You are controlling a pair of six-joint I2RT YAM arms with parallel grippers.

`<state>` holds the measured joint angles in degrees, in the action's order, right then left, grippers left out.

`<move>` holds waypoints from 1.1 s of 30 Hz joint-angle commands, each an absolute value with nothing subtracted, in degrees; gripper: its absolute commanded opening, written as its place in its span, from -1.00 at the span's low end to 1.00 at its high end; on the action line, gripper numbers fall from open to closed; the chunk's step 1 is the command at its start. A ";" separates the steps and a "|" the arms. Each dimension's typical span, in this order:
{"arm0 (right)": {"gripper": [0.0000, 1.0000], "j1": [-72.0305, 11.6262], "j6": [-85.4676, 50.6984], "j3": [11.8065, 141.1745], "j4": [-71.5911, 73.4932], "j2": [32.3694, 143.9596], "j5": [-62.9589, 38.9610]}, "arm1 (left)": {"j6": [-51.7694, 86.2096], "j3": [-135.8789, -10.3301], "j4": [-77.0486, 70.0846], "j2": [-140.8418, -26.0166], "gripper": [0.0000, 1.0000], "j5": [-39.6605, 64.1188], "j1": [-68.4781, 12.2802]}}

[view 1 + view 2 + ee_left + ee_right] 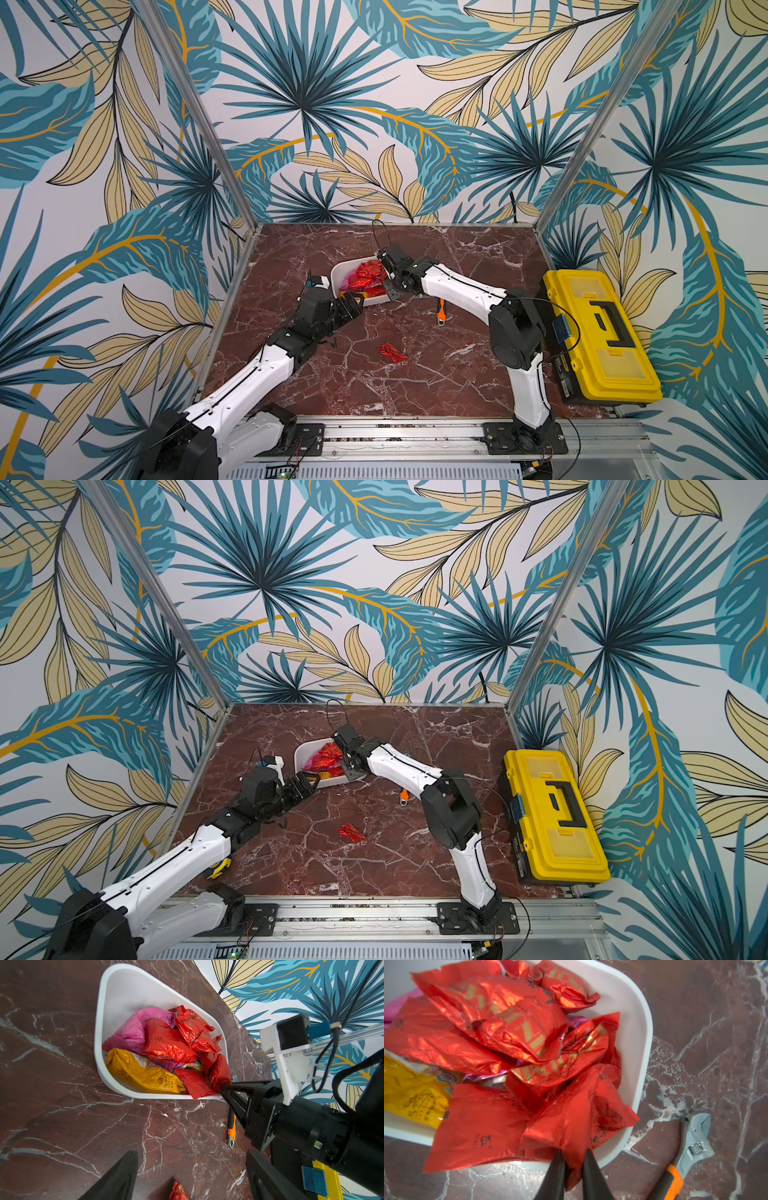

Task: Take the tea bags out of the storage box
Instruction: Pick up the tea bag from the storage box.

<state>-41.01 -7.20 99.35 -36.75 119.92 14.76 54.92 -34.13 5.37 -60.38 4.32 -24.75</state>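
Observation:
My left gripper needs to grab next the loose end (218, 1075) of the crumpled red tea bag that my right gripper is holding at the corner of the storage box.
The white storage box (341, 268) (99, 1022) (640, 1047) sits mid-table with a pile of tea bags (365, 275) (166, 1047) (500, 1016) in it: red, pink and yellow foil packets. My right gripper (574, 1154) (223, 1087) is at the box's near right corner, shut on a crumpled red tea bag (577, 1118) that hangs over the rim. My left gripper (191, 1152) (353, 300) hovers open over the table just in front of the box and holds nothing. One red tea bag (392, 353) (351, 833) (178, 1191) lies loose on the marble in front.
An orange-handled wrench (441, 311) (685, 1147) lies on the table right of the box, under the right forearm. A closed yellow toolbox (598, 336) (552, 816) stands at the right edge. Patterned walls enclose the table on three sides.

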 commanded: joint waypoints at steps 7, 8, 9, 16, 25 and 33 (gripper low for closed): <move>-0.86 -41.20 -6.60 95.21 -37.73 110.47 14.09 | 56.04 -34.61 3.54 -58.29 0.76 6.74 -24.30; -0.87 -41.33 -6.34 94.20 -37.43 108.99 13.45 | 56.62 -34.71 2.70 -58.21 0.78 7.32 -24.27; -0.89 -41.50 -6.05 93.19 -37.12 107.63 13.14 | 57.24 -34.79 1.90 -58.14 0.80 8.12 -24.26; -0.93 -45.69 0.22 79.46 -29.81 93.99 12.27 | 61.52 -35.92 -4.11 -58.41 0.87 14.22 -23.93; -0.93 -53.27 7.54 63.09 -18.23 81.08 8.08 | 64.02 -35.66 -18.24 -66.11 0.98 30.22 -23.23; -0.94 -56.24 8.18 62.39 -16.23 82.15 9.08 | 65.26 -34.56 -18.75 -69.70 0.59 34.18 -23.30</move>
